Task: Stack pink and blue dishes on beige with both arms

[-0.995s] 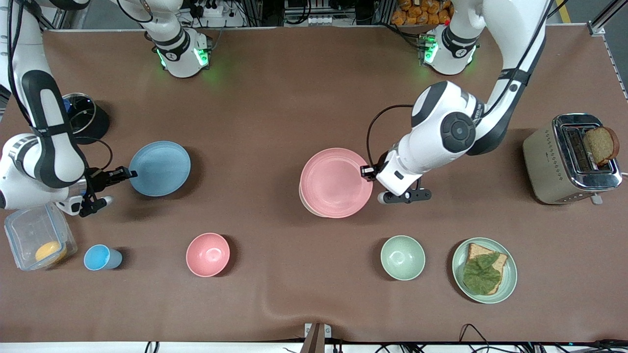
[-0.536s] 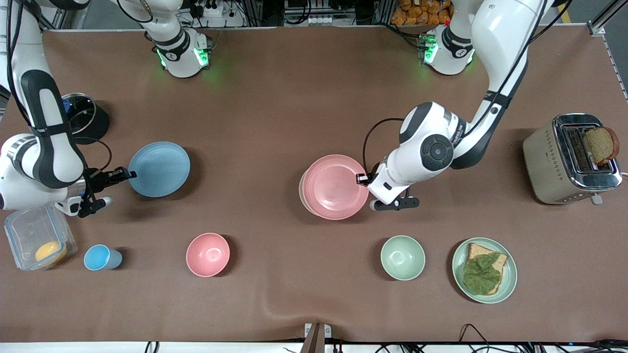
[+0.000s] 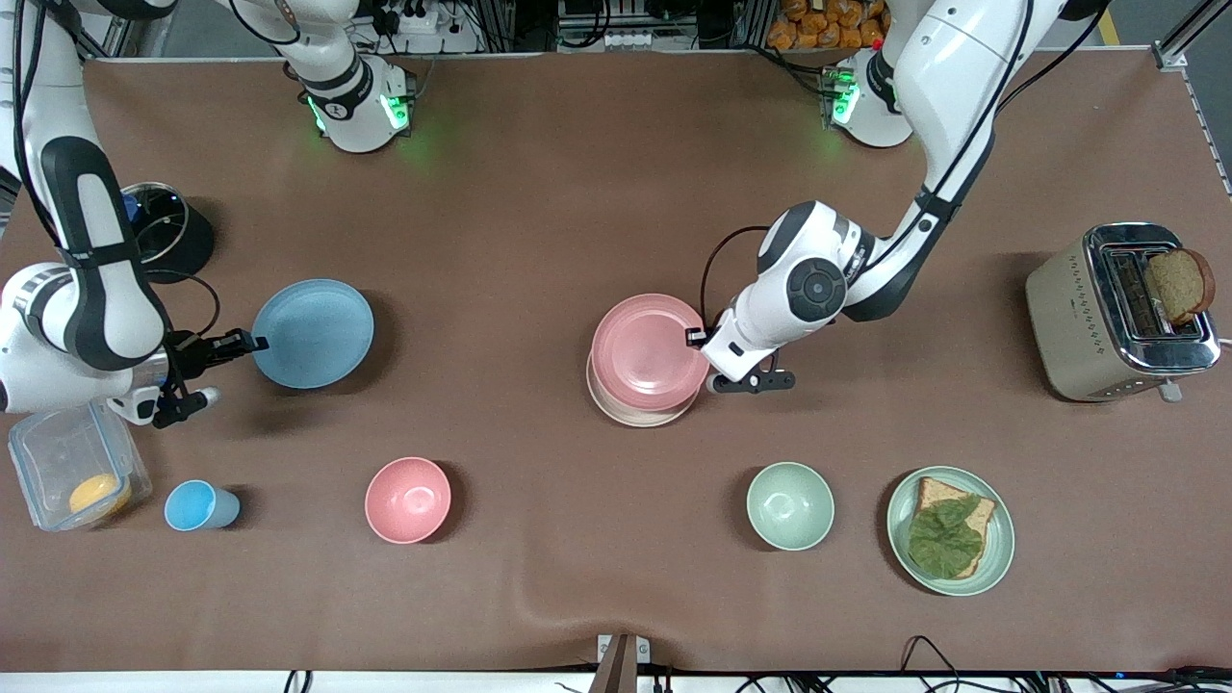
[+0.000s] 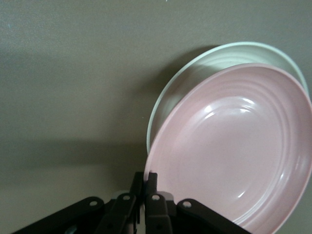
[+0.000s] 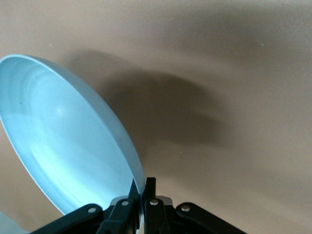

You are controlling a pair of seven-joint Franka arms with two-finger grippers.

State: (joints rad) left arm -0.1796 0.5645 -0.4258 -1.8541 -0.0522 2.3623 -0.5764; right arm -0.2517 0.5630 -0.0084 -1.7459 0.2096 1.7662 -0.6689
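Observation:
The robot's left gripper will release the pink plate centred on the beige plate [image 3: 640, 371] [image 4: 228, 114], so that it covers the crescent that shows.
My left gripper [image 3: 695, 339] is shut on the rim of the pink plate [image 3: 647, 351], holding it over the beige plate [image 3: 626, 416]. The beige plate lies on the table mid-way along, and only its crescent nearer the front camera shows. In the left wrist view the fingers [image 4: 152, 179] pinch the pink plate [image 4: 239, 146] with the pale beige rim [image 4: 195, 73] under it. Toward the right arm's end, my right gripper [image 3: 252, 340] is shut on the rim of the blue plate [image 3: 313, 333]. That plate [image 5: 63, 151] hangs tilted above its shadow.
Nearer the front camera stand a blue cup [image 3: 197, 506], a pink bowl [image 3: 408, 500], a green bowl [image 3: 790, 505] and a green plate [image 3: 1004, 539] with a sandwich. A toaster [image 3: 1107, 318] sits at the left arm's end. A clear box [image 3: 58, 452] and a lidded pot [image 3: 164, 226] are by the right arm.
The left arm has swung in and lowered the pink plate over the beige one, showing more of the beige rim. The right gripper and the blue plate have hardly moved.

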